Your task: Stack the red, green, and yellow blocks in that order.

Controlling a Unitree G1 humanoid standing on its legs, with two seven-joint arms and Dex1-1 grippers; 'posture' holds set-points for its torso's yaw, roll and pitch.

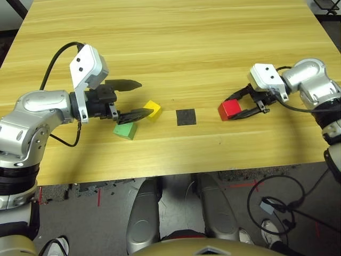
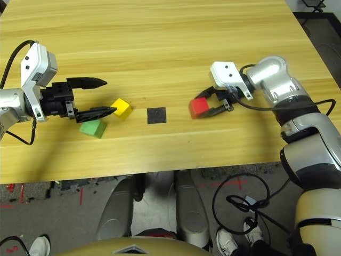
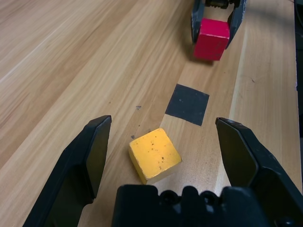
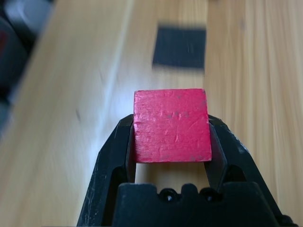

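My left gripper should close next on the near and far sides (image 1: 125,131) of the green block, because green comes after red in the stack.
My right gripper (image 1: 235,106) is shut on the red block (image 1: 230,109), its fingers pressed against two opposite sides of the cube (image 4: 170,125), just right of the flat black square mark (image 1: 186,117). The yellow block (image 1: 153,110) lies on the table left of that mark. My left gripper (image 1: 145,98) stands open beside it, and in the left wrist view the yellow cube (image 3: 155,154) sits between the two spread fingers, touched by neither. The green block (image 1: 125,130) rests on the table just nearer to me than the left gripper's near finger.
The wooden table (image 1: 186,42) stretches wide and bare behind the blocks. Its front edge runs close below the green block. Cables trail from both wrists, and others lie on the floor in front of the table.
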